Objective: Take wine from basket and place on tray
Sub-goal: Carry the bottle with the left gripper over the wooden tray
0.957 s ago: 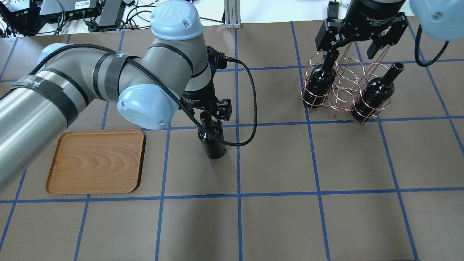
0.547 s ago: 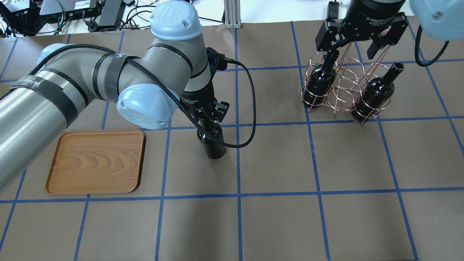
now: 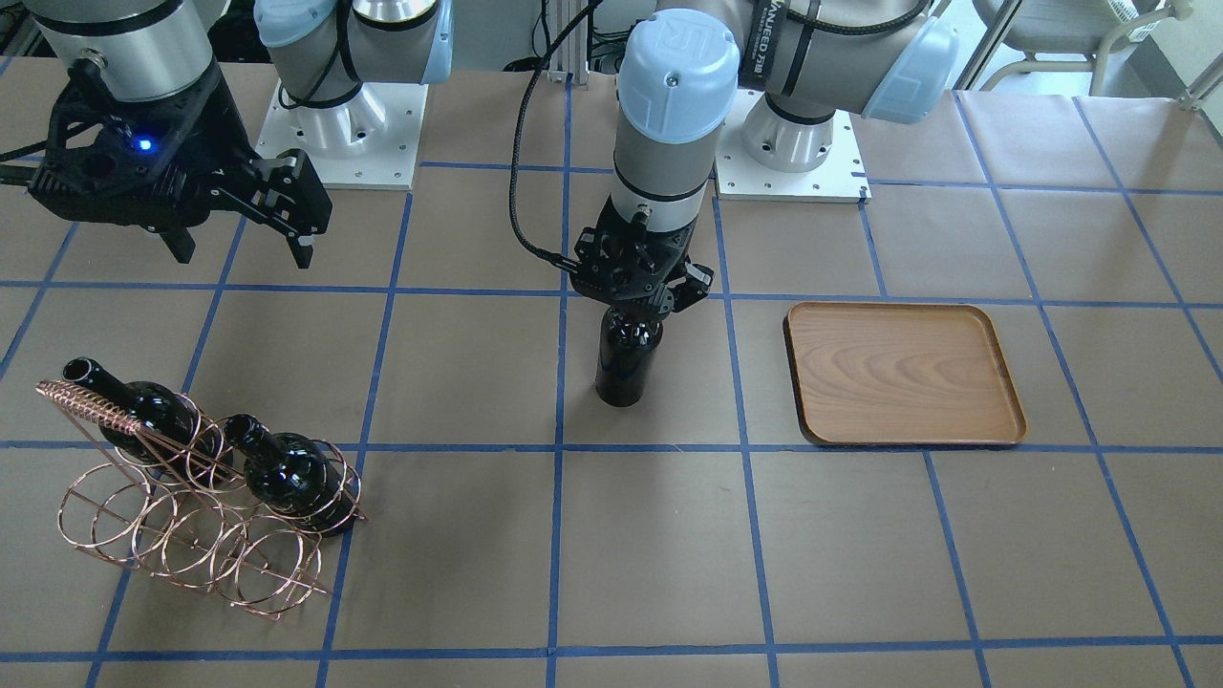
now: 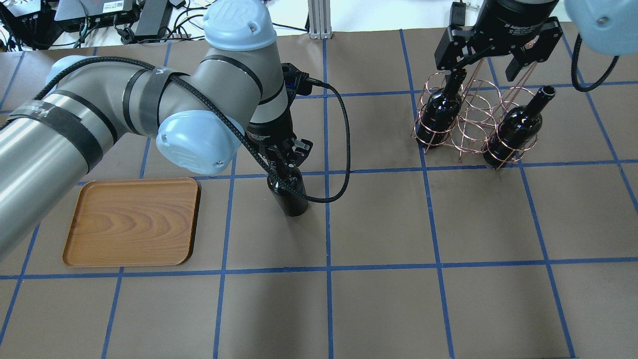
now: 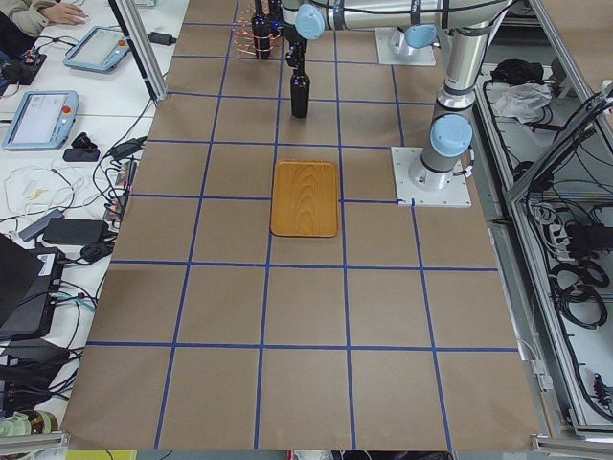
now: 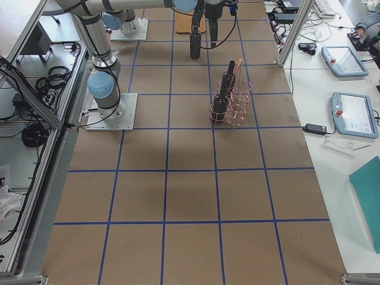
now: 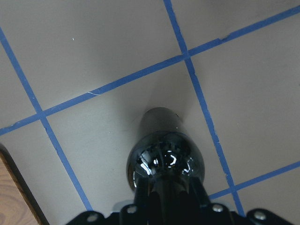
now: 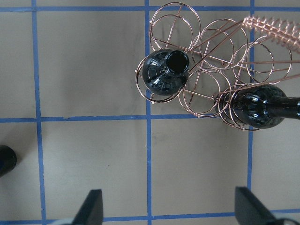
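Note:
Next, my left gripper releases the black wine bottle, upright near the middle of the empty wooden tray (image 3: pixel 897 380).
My left gripper (image 4: pixel 286 158) is shut on the neck of an upright black wine bottle (image 4: pixel 292 198) near the table's middle, also seen in the front view (image 3: pixel 626 363) and from above in the left wrist view (image 7: pixel 164 159). I cannot tell whether its base touches the table. The wooden tray (image 4: pixel 132 222) lies empty to its left. The copper wire basket (image 4: pixel 473 122) stands far right with two more bottles (image 4: pixel 438 112) (image 4: pixel 513 129) in it. My right gripper (image 4: pixel 491 64) is open and empty above the basket's back.
Blue tape lines grid the brown table. The left arm's black cable (image 4: pixel 344 149) loops beside the held bottle. The basket's coiled-wire bar (image 8: pixel 274 26) shows in the right wrist view. Cables and electronics (image 4: pixel 99 15) lie beyond the table's far edge.
My left gripper's fingers have closed on the bottle's neck, and the arm and bottle have shifted slightly left. The right gripper and the basket have not moved.

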Tool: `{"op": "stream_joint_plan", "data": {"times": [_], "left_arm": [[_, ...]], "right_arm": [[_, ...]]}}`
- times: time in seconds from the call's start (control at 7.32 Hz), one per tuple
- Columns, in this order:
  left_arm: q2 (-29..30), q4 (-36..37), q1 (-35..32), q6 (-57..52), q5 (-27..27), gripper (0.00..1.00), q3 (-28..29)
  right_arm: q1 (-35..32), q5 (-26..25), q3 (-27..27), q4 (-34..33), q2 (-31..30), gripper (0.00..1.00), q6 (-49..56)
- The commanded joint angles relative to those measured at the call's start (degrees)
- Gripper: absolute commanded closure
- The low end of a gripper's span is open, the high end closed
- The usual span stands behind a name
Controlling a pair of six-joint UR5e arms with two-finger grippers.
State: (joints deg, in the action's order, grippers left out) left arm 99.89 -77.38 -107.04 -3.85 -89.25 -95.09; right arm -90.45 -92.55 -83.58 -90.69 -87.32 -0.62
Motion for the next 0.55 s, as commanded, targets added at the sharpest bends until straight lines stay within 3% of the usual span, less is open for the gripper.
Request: {"op": "stream_joint_plan", "data": {"times": [0.0,0.41], "left_arm": [[-1.5,-2.2,4.4,-0.3,-2.0,1.0,1.7],[-5.0,-8.4,15.4,-14.6,-7.4,1.0,2.2]], "right_arm": [[0.0,0.0,0.0,0.0,0.0,0.0,0.0],[0.5,0.1,0.0,0.2,0.0,0.0,0.0]]}}
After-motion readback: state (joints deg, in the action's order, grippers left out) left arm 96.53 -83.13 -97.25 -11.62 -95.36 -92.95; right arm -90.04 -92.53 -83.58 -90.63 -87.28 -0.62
